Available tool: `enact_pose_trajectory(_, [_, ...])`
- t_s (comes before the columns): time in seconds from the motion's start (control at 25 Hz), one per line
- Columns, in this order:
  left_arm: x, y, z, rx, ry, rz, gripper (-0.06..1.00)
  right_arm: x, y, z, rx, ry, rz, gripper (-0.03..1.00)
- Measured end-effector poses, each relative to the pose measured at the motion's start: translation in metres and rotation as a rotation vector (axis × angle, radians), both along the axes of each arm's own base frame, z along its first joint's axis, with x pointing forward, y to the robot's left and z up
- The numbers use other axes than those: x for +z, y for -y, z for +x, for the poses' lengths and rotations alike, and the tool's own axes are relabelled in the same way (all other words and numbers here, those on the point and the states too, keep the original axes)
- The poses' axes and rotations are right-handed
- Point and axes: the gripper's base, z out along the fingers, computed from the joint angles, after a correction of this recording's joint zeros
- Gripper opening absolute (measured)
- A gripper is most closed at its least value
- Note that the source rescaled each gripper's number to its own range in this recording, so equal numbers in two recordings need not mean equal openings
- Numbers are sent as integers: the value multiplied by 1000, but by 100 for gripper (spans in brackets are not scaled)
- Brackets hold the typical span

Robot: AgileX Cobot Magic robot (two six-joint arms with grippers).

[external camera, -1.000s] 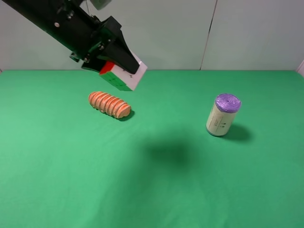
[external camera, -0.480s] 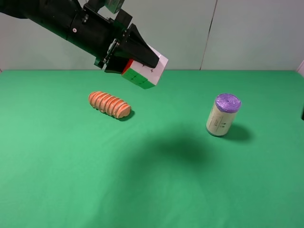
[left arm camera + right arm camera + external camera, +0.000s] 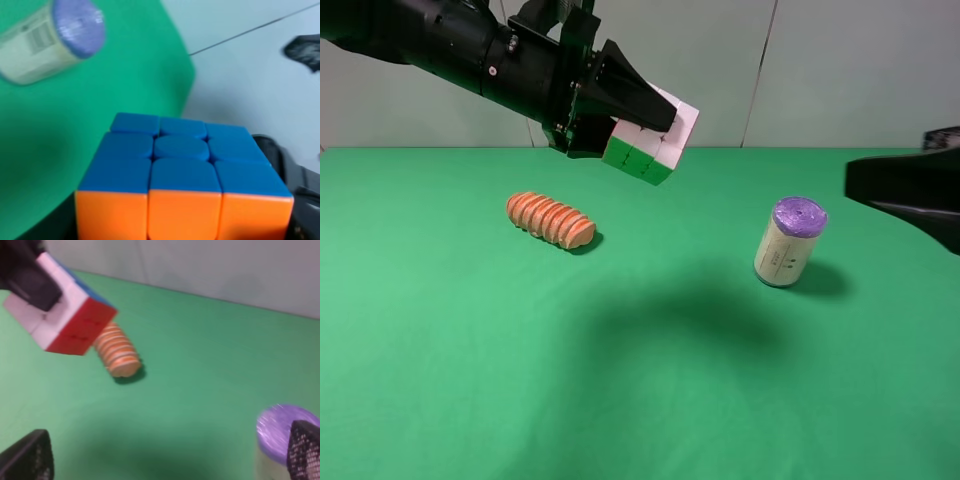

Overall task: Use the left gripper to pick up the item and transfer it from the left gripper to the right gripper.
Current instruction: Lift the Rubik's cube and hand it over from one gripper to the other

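The robot's right gripper needs to next go to the puzzle cube's loose end [image 3: 674,139] [image 3: 84,326], which sticks out past the left gripper's fingers, and close there.
My left gripper [image 3: 652,122] is shut on the puzzle cube [image 3: 653,142] and holds it high above the green table, right of the orange loaf. In the left wrist view the cube [image 3: 182,175] fills the lower middle of the frame, with a blue and an orange face showing. In the right wrist view the cube [image 3: 65,315] shows white and red faces, with a black jaw across it. My right gripper [image 3: 882,193] comes in from the right edge, well apart from the cube. It is open and empty, with its fingertips [image 3: 25,457] wide apart.
A ridged orange bread loaf [image 3: 551,220] lies on the table [image 3: 650,400] at the left. A purple-topped beige canister [image 3: 790,242] stands at the right, just left of my right gripper. Both also show in the right wrist view: the loaf [image 3: 117,352] and the canister [image 3: 282,427].
My left gripper has carried the cube rightward and a little higher. My right gripper has come into the exterior view from the right edge.
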Motion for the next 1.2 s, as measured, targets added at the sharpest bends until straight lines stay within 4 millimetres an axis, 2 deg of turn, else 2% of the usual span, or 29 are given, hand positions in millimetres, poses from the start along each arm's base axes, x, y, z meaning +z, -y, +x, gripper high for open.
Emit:
enact_pose_trajectory(0.24, [-4,4,3,-3,-29,-62,0,-5,-18,26,86,116,-95,100])
enact_pose_trajectory(0.48, [-13,7,8,-4,-68,-115,0,-23,-44,47,158,140,-187,100])
enact_pose_trajectory(0.72, [-22,11,13,1,-97,-175,0,-36,-64,57,171,157,-245,100])
enact_pose_trajectory(1.04, [-45,15,23,37,-135,-213,0,-40,-74,63,141,189,-266,100])
enact_pose_trajectory(1.2, [-46,15,24,37,-117,-223,0,-43,-81,72,142,173,-281,100])
